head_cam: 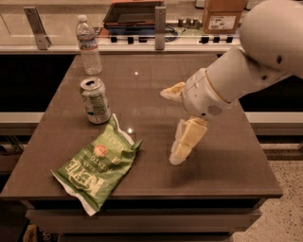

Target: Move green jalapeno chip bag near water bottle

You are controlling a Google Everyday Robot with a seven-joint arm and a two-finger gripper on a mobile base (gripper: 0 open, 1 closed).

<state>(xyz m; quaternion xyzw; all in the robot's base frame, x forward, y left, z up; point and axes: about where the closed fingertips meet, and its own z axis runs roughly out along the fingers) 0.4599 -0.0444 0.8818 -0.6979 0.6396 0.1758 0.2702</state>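
Observation:
My gripper needs to grip the green jalapeno chip bag at its far end (115,142), the end next to the soda can.
The green jalapeno chip bag (100,163) lies flat on the brown table (156,71) at the front left, with its white lettering upside down. The water bottle (88,46) stands upright at the table's far left corner. My gripper (169,126) hangs over the middle of the table, to the right of the bag and apart from it. It is open and empty, with one cream finger (173,90) pointing left and the other (185,142) pointing down toward the tabletop.
A green-and-white soda can (95,100) stands between the bottle and the bag, close to the bag's top edge. My white arm (255,61) reaches in from the upper right. A counter (142,40) with a cardboard box (224,14) runs behind the table.

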